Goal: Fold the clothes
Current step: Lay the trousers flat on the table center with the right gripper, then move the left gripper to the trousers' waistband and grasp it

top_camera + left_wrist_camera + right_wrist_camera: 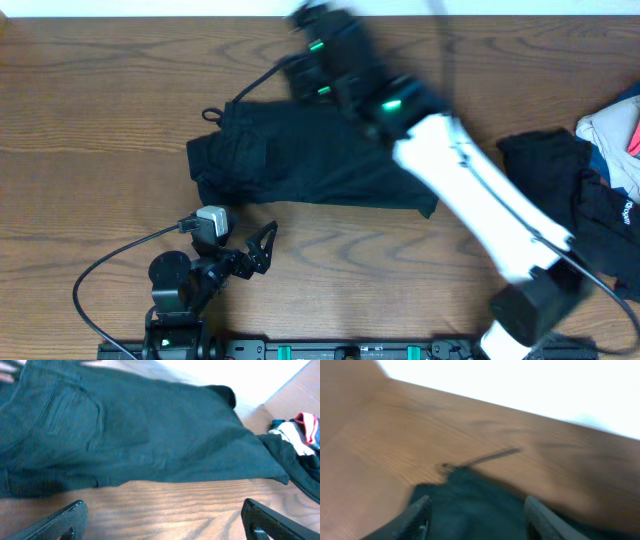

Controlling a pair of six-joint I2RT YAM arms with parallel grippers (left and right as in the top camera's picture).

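Observation:
Next, I will close my left gripper on the near corner of the black shorts' waistband (206,198), at the drawstring end.
A pair of black shorts (300,155) lies spread flat at the table's middle, its drawstring (212,114) at the top left corner. It spans the upper part of the left wrist view (125,430), with bare wood below, and shows between the fingers in the right wrist view (475,505). My right gripper (315,45) is open above the shorts' far edge, blurred by motion. My left gripper (262,245) is open and empty on bare wood, just in front of the shorts' near edge. A pile of black garments (580,200), one with a small white mark (625,212), lies at the right.
A whitish garment with pink and blue (618,130) lies at the right edge, also in the left wrist view (300,435). A black cable (100,270) loops at the front left. The right arm's white link (480,190) crosses over the table's right half.

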